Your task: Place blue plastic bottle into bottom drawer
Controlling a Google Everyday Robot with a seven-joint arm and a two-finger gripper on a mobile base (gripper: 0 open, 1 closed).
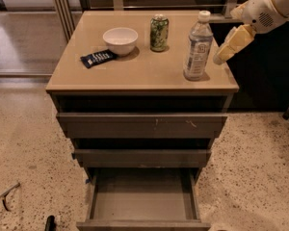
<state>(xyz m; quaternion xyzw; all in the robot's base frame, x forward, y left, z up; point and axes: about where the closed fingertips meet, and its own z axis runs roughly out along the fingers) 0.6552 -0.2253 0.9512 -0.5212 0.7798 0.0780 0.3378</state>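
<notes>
I should next grip the plastic bottle's upper part (200, 30), between white cap and label.
The plastic bottle (198, 46) stands upright on the right side of the cabinet top (139, 73); it is clear with a white cap and a pale label. My gripper (229, 47), with yellowish fingers, hangs just to the right of the bottle at about label height, apart from it. The bottom drawer (142, 201) is pulled out and its inside shows bare.
A green patterned can (159, 32) stands left of the bottle. A white bowl (120, 40) and a dark snack packet (98, 58) lie further left. The two upper drawers (142, 125) are slightly out. Speckled floor surrounds the cabinet.
</notes>
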